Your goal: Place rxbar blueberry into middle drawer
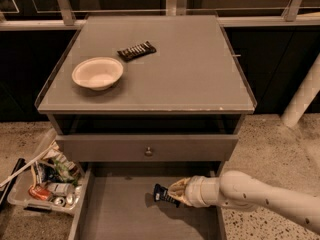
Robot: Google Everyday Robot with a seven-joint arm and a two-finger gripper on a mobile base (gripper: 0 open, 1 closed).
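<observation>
I will let go of the rxbar blueberry, now held low over the drawer floor, on the grey bottom near the centre of the open middle drawer point(161, 208).
The rxbar blueberry point(161, 195), a small dark blue bar, is pinched at one end in my gripper point(174, 193). The gripper reaches in from the right on a white arm and holds the bar low over the floor of the open middle drawer point(120, 214), right of the drawer's centre. I cannot tell whether the bar touches the floor. The drawer is a wide grey tray pulled out at the bottom of the cabinet, with thin side walls.
On the cabinet top point(200, 79) stand a white bowl point(97, 73) and a black-brown wrapped bar point(136, 50). A shut drawer front with a round knob point(148, 151) sits above the open drawer. A clear bin of clutter point(45, 186) lies on the floor at left. A white post point(302, 94) stands at right.
</observation>
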